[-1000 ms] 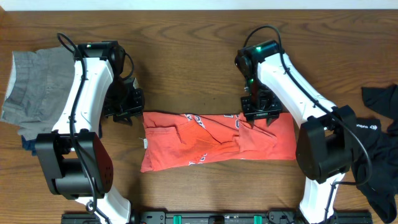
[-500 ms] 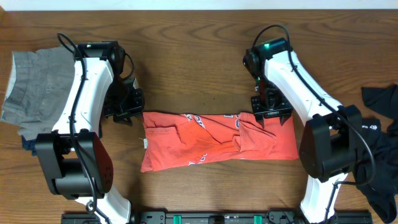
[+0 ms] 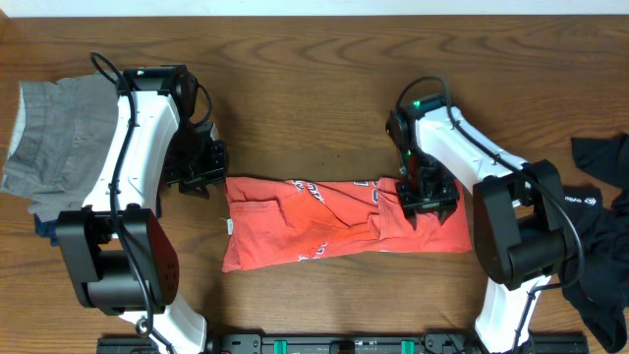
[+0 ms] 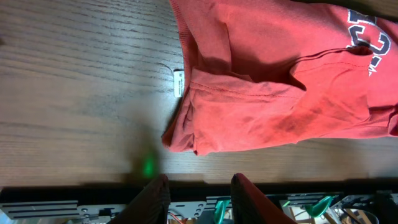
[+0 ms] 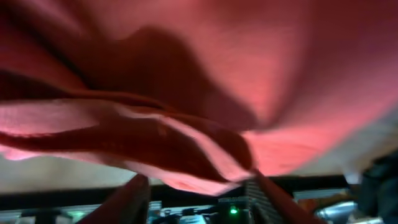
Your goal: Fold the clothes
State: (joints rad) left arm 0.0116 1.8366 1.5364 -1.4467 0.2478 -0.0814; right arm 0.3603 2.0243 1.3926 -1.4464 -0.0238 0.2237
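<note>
The inner edge of the folded-over flap lies crumpled across the piece of T-shirt cloth, so the robot's right gripper should pinch the flap (image 3: pixel 384 201) next to that edge and straighten it.
The clothes in play are a coral-red T-shirt (image 3: pixel 334 221) lying as a long folded strip across the table's middle, its printed graphic partly showing. My left gripper (image 3: pixel 201 167) hovers just off the strip's upper left corner; in the left wrist view the left gripper (image 4: pixel 198 186) is open and empty, with the shirt (image 4: pixel 273 81) ahead of it. My right gripper (image 3: pixel 428 197) is low over the strip's right part. In the right wrist view the shirt (image 5: pixel 205 74) fills the frame, and a fold edge hangs between the spread fingers of the right gripper (image 5: pixel 198 190).
A black garment (image 3: pixel 600 226) with a small white logo lies at the right table edge. A grey garment (image 3: pixel 59 138) lies at the far left. The shirt's white label (image 4: pixel 178 82) pokes out at its left end.
My right gripper has moved from the shirt's upper edge toward the table's front, onto the strip's right part. The left arm has stayed still.
</note>
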